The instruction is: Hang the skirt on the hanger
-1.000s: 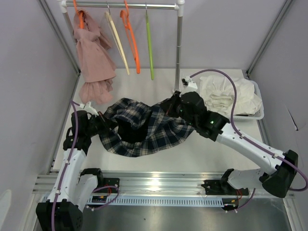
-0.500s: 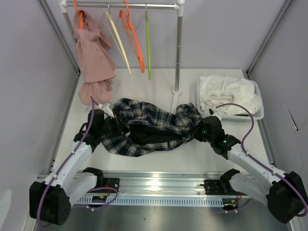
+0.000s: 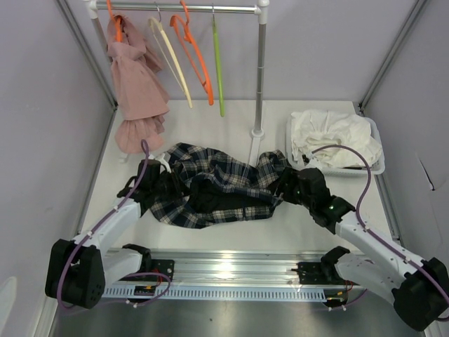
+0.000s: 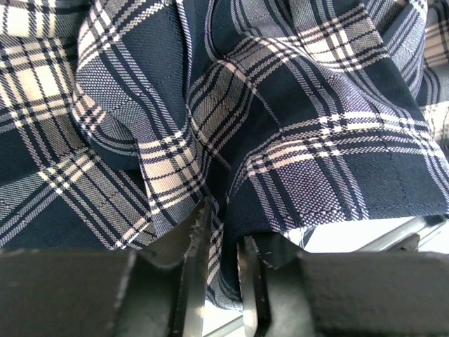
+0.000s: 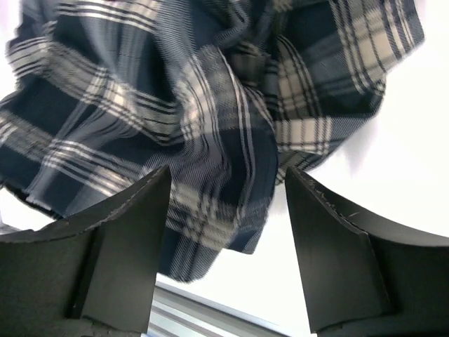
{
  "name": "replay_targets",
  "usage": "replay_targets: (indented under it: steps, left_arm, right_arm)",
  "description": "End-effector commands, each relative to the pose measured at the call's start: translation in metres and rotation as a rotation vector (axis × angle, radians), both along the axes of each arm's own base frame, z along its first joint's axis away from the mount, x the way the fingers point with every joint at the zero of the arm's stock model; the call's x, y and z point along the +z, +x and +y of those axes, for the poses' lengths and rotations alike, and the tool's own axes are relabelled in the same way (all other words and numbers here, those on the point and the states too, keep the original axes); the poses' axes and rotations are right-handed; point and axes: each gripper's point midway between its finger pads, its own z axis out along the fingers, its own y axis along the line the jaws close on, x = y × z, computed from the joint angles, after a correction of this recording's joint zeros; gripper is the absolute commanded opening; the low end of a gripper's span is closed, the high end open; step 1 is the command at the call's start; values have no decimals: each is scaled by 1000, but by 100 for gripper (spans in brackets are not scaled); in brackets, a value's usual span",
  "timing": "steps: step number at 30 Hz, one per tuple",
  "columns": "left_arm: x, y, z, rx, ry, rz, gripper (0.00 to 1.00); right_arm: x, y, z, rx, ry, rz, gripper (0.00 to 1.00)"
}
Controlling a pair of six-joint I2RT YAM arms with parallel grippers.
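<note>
The skirt's opening end lies loose between my fingers, so my right gripper needs to pinch the skirt's fold there (image 5: 242,154) before my left gripper gets the cream hanger.
The dark blue plaid skirt (image 3: 217,189) lies crumpled on the table in front of the rack. My left gripper (image 3: 163,184) is at its left end. In the left wrist view the left gripper (image 4: 224,232) has its jaws a narrow gap apart, with a fold of the skirt (image 4: 266,119) hanging between them. My right gripper (image 3: 284,188) is at the skirt's right end. It stands wide open (image 5: 228,172), with the skirt (image 5: 175,119) lying loose between and beyond its fingers. Empty cream (image 3: 170,60), orange (image 3: 196,56) and green (image 3: 217,63) hangers hang on the rail.
A pink garment (image 3: 137,91) hangs on an orange hanger at the rail's left end. The rack's upright pole (image 3: 260,70) stands just behind the skirt. A white basket (image 3: 379,165) of white cloth sits at the back right. Walls close in both sides.
The skirt came down from stretched between the arms to lying on the table. The right arm drew back to the right and its jaws opened wide. The left jaws parted slightly.
</note>
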Motion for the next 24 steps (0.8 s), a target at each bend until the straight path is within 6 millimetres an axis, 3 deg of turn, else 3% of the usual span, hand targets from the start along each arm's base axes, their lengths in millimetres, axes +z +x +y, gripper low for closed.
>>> replay_targets:
  steps: [1,10,17,24]
  left_arm:
    - [22,20,-2,5,-1,-85,27]
    - [27,26,-5,-10,-1,-89,32]
    - [27,29,-8,-18,-5,-84,32]
    - [30,29,-7,-23,0,-88,33]
  right_arm:
    - [41,-1,5,45,-48,-144,73]
    - [35,-44,26,148,-231,-215,72]
    - [29,-64,23,145,-351,-246,73]
    - [14,-57,22,127,-469,-252,74]
